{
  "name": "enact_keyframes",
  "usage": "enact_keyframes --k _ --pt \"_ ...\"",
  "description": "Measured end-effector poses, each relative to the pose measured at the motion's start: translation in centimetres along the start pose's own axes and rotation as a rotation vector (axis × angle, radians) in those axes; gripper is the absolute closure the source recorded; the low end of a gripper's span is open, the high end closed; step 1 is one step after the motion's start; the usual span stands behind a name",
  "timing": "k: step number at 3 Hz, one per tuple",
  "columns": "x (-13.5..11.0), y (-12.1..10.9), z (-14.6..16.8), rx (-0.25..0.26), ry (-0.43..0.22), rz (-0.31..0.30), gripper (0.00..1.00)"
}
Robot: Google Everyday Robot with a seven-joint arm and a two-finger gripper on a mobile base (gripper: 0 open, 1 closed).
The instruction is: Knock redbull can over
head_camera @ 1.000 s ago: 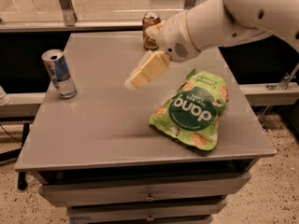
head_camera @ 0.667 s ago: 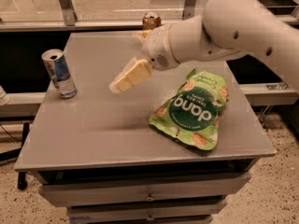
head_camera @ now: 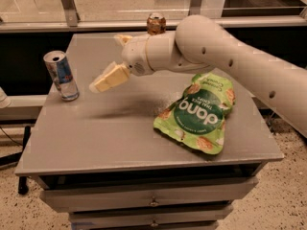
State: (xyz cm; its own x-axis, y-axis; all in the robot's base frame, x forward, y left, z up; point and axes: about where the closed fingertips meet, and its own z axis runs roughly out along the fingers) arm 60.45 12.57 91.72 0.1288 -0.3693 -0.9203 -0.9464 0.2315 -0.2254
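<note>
Next, the gripper closes on the lower half [head_camera: 67,87] of the redbull can, below its middle, away from the silver top.
The redbull can [head_camera: 61,75], slim, silver and blue with a silver top, stands upright near the left edge of the grey table [head_camera: 120,138]. My gripper [head_camera: 101,82] hangs above the table a little to the right of the can, pointing left toward it, with a small gap between them. The white arm reaches in from the right across the table.
A green snack bag [head_camera: 199,111] lies flat on the right half of the table, under the arm. A wider brown-and-gold can [head_camera: 156,23] stands at the back edge, partly behind the arm. Drawers sit below the tabletop. A window rail runs behind.
The gripper has moved steadily left across the table toward the redbull can. The can and the snack bag have not moved.
</note>
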Motion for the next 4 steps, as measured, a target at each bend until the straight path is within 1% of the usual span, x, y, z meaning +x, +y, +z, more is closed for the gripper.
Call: enact_keyframes --k 1,3,4 --pt "-0.7 0.4 3.6 -0.05 -0.049 0.012 0.0" --pt "-0.2 3.6 9.7 -0.166 -0.09 0.059 0.0" --pt "0.0 4.7 11.6 -0.202 -0.105 0.072 0.02"
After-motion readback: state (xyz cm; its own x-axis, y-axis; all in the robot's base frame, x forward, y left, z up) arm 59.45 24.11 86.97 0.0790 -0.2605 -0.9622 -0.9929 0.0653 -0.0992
